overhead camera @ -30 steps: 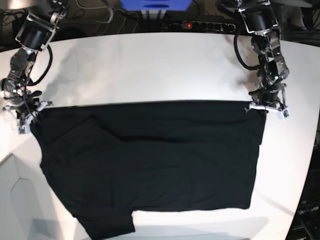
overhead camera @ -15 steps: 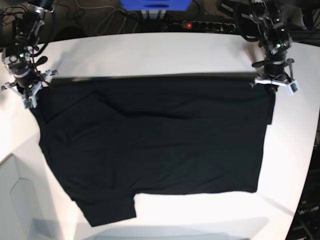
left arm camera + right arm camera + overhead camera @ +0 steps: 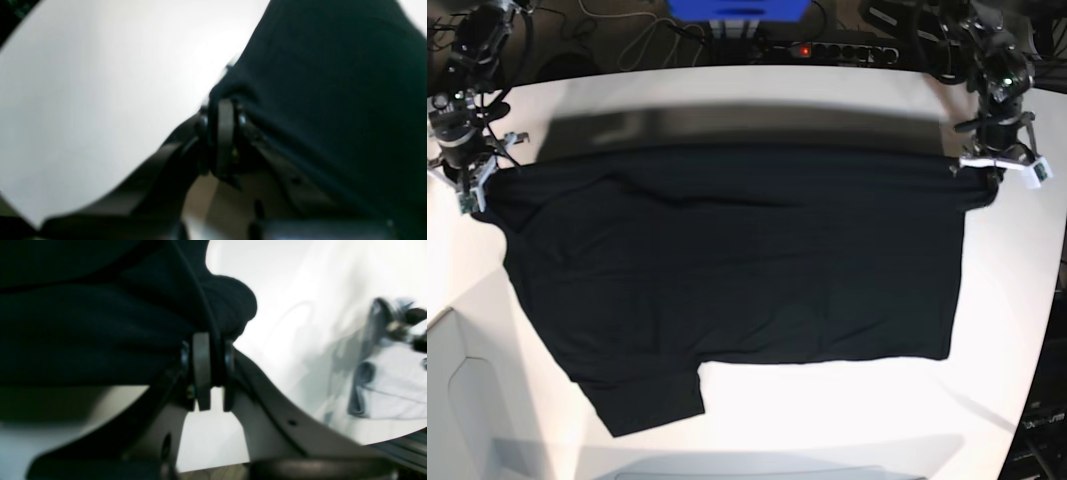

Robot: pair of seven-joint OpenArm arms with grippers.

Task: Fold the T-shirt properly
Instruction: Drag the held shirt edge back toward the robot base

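The black T-shirt's corner, now lifted above the white table, will be let go by my right gripper on the white table just inside the edge (image 3: 511, 107) (image 3: 215, 439) nearest my base.
The black T-shirt (image 3: 727, 260) hangs stretched between my two grippers, its top edge lifted above the white table (image 3: 727, 100) and its lower part, with one sleeve at the bottom left, trailing on it. My left gripper (image 3: 987, 165) is at the right of the base view, shut on the shirt's corner. In the left wrist view the pinched cloth (image 3: 300, 83) bunches over the closed fingers (image 3: 225, 133). My right gripper (image 3: 475, 180) at the left is shut on the other corner; cloth (image 3: 100, 323) bulges over its fingers (image 3: 201, 370).
A power strip (image 3: 827, 48) and cables lie behind the table's far edge, with a blue box (image 3: 737, 12) at the back middle. The table's rounded right edge (image 3: 1052, 300) drops off beside the shirt. A clear plastic box (image 3: 467, 400) sits at the near left.
Both grippers have risen and moved toward the table's far side, carrying the shirt's top edge up and back. The cloth has stretched taut and its lower hem has slid away from the near edge.
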